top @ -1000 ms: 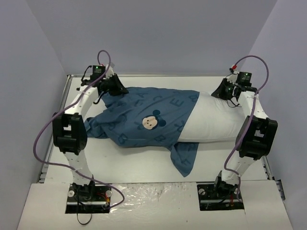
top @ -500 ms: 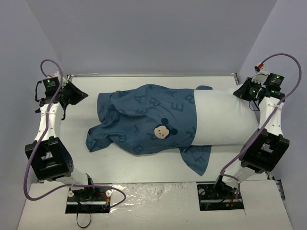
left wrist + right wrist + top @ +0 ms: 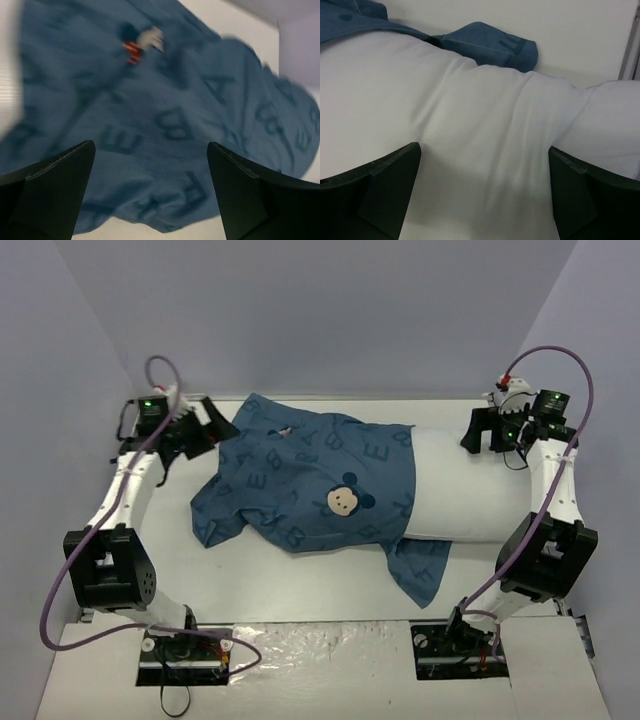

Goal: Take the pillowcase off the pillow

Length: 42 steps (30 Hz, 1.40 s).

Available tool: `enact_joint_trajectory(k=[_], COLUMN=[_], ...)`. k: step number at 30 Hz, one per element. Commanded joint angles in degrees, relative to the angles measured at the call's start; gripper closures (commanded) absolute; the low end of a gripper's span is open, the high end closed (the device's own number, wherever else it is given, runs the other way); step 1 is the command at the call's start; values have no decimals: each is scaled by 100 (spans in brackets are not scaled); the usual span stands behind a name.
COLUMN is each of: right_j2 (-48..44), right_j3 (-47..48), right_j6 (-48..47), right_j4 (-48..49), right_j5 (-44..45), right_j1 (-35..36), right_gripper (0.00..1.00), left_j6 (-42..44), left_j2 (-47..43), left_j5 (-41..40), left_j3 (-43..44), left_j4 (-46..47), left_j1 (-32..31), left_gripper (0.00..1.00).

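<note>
Next, my right gripper needs to grab the white pillow by its bare part, just beside the dark-blue pillowcase's open edge (image 3: 431, 487) (image 3: 375, 57).
The dark-blue pillowcase (image 3: 300, 480), printed with letters and a mouse face (image 3: 345, 500), covers the left part of the white pillow (image 3: 465, 490); the pillow's right half lies bare. A loose flap of the cloth (image 3: 420, 565) hangs toward the near side. My left gripper (image 3: 212, 427) is open at the pillowcase's far left end. In the left wrist view its fingers stand wide apart over the cloth (image 3: 165, 125), holding nothing. My right gripper (image 3: 478, 432) is open over the pillow's right end (image 3: 485, 130), and a blue corner of the pillowcase (image 3: 490, 45) shows behind.
The white table (image 3: 300, 585) is boxed in by grey-violet walls on the left, back and right. A metal rail (image 3: 140, 430) runs along the left edge and another along the right (image 3: 556, 590). Purple cables loop above both arms.
Both grippers went from shut to open. Both arms swung outward, then back in, the left to the pillowcase's far left end, the right over the pillow. The pillowcase's left end has shifted and spread out.
</note>
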Motion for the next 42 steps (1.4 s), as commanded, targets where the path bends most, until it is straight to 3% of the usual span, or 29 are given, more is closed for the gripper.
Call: enact_joint_trajectory(k=[1, 3, 6, 7, 9, 13, 15, 16, 17, 21, 25, 27, 28, 29, 31, 32, 34, 37, 42], right_j2=[-571, -616, -511, -537, -589, -1369, -1564, -1591, -1618, -1802, -1592, -1417, -1355, -1232, -1152, -1126, -1126, -1196, -1275], right_j3=[476, 740, 1276, 1321, 1278, 418, 110, 21, -67, -997, -1481, -1544, -1544, -1518, -1421, -1395, -1264, -1079, -797], right_j6=[-1091, -1477, -3118, -4358, -5753, -6645, -6289, -5773, -4689, -2970, -2613, -2630, -2639, -2570, -2482, -2464, -2429, -2481, -2560], right_j4=[-757, -1153, -2751, -3677, -4579, -4592, -4443, -3833, -3488, -1589, -769, -681, -689, -698, -698, -681, -689, -698, -768], right_j5=[-482, -481, -929, -1051, -1202, -465, -114, 62, 299, 2415, 3157, 3079, 2878, 2763, 2420, 2289, 1885, 1488, 1136], right_j1=[264, 264, 282, 299, 369, 1158, 1870, 2090, 2336, 3304, 3209, 3182, 3156, 3095, 2972, 2893, 2594, 2216, 1829], right_gripper=[0, 0, 0, 0, 0, 0, 0, 0, 0, 0, 3, 13, 23, 59, 96, 100, 100, 100, 100], left_j6=[850, 1395, 1695, 1748, 1818, 1625, 1555, 1546, 1520, 1511, 1581, 1642, 1660, 1695, 1739, 1757, 1792, 1792, 1687], left_j2=[-432, -688, -1224, -1347, -1672, -2217, -2472, -2525, -2526, -2096, -1306, -1129, -989, -944, -952, -1005, -1285, -1813, -2735], left_j5=[335, -181, -623, -937, -1265, -1731, -2056, -2118, -2318, -2760, -3146, -3287, -3322, -3392, -3437, -3593, -3919, -4192, -3886], left_j3=[32, -82, -591, -905, -1223, -2111, -2533, -2630, -2771, -2904, -2860, -2851, -2816, -2703, -2623, -2605, -2675, -2894, -3097], left_j4=[-305, -691, -799, -799, -738, -483, -404, -377, -368, -123, 290, 554, 572, 442, 126, 46, -139, -113, 202], left_j1=[-1251, -1640, -2368, -2554, -3001, -3450, -3601, -3723, -3794, -4111, -4199, -4199, -4208, -4191, -4182, -4182, -4147, -3823, -2777], left_gripper=[6, 6, 6, 6, 6, 6, 6, 6, 6, 6, 6, 4, 1, 11, 29, 48, 72, 94, 98])
